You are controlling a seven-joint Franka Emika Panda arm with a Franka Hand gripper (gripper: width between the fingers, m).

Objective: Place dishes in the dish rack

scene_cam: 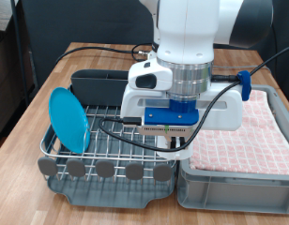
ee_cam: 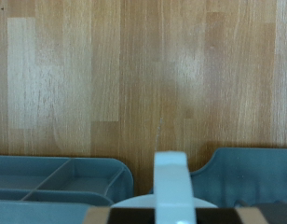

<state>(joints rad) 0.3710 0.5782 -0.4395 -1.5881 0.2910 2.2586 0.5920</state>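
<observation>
Next, I release the small white mug at the rack's near edge, on the round tab (scene_cam: 165, 179) beside the crate.
The round bright-blue plate (scene_cam: 68, 119) stands on edge in the dish rack (scene_cam: 107, 150), at the exterior view's left end. My gripper (scene_cam: 174, 139) hangs low over the rack's right end, next to the crate. It is shut on the small white mug (scene_cam: 173, 143), of which only a white patch shows under the hand. In the wrist view the mug (ee_cam: 170, 182) fills the bottom centre, handle edge-on, to the right of the dark grey utensil caddy (ee_cam: 60, 177). The wooden spoon is out of view.
The grey crate (scene_cam: 234, 180) lined with pink checked cloth (scene_cam: 246, 136) stands right against the rack. The caddy (scene_cam: 96, 84) runs along the rack's far side. Round tabs (scene_cam: 105, 169) line the near edge. Black cables (scene_cam: 98, 47) cross the wooden table (scene_cam: 51, 80).
</observation>
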